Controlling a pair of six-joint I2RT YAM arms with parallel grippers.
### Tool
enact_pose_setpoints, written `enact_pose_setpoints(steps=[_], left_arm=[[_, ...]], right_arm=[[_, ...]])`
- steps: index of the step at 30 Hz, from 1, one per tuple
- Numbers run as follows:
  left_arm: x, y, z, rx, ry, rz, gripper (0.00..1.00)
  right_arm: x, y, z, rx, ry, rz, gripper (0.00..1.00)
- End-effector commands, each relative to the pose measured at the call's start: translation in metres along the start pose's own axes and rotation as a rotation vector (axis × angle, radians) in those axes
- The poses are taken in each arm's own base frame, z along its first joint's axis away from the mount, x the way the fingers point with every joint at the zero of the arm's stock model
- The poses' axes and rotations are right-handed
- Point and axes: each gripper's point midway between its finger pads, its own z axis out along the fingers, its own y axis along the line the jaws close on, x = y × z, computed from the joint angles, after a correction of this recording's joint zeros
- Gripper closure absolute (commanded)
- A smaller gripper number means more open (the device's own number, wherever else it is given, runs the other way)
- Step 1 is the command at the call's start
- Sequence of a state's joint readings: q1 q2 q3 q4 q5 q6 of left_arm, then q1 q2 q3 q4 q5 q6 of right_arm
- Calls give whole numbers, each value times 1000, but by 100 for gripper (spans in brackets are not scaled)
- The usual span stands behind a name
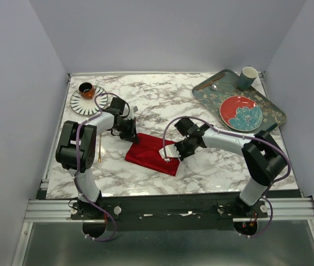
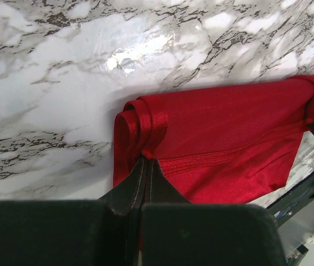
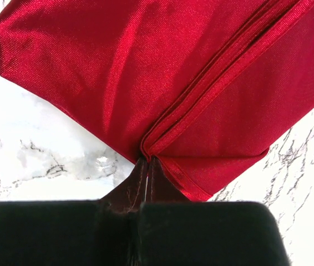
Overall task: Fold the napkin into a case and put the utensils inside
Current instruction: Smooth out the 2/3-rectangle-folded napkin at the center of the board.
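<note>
My left gripper and right gripper should take the far corners (image 1: 140, 137) of the red napkin and turn it square, as it lies slanted to the table's front edge.
The red napkin (image 1: 152, 153) lies partly folded on the marble table, between my two arms. My left gripper (image 1: 130, 134) is at its far left corner. In the left wrist view the left gripper (image 2: 146, 162) is shut on a rolled fold of the napkin (image 2: 223, 133). My right gripper (image 1: 172, 153) is at the cloth's right edge. In the right wrist view the right gripper (image 3: 148, 159) is shut on the end of a layered fold of the napkin (image 3: 118, 72). A slim gold utensil (image 1: 98, 148) lies on the table beside the left arm.
At the back left stands a striped plate (image 1: 97, 103) bearing a brown cup (image 1: 86, 90). At the back right, a teal tray (image 1: 273, 113) holds a red patterned plate (image 1: 241, 112), a cup (image 1: 248, 77) and a brown-handled utensil (image 1: 212, 84).
</note>
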State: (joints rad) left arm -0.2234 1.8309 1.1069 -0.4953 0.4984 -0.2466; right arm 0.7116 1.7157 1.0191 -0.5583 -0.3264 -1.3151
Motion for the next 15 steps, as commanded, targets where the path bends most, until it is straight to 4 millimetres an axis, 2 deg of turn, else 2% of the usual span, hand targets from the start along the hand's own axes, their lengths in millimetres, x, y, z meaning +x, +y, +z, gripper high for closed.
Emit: enact_pose_setpoints(steps=[1, 2, 5, 11, 15], left_arm=[[14, 11, -6, -28, 25, -6, 99], [9, 9, -9, -4, -1, -5, 90], [-8, -12, -24, 108, -89, 17, 76], [-48, -57, -62, 252, -263, 105, 68], [-60, -74, -62, 298, -272, 99, 66]], right_arm=[[28, 22, 11, -70, 97, -47, 99], [30, 24, 11, -71, 100, -51, 99], [29, 22, 11, -65, 99, -70, 99], [27, 18, 13, -64, 99, -90, 99], [29, 19, 14, -65, 104, -113, 99]])
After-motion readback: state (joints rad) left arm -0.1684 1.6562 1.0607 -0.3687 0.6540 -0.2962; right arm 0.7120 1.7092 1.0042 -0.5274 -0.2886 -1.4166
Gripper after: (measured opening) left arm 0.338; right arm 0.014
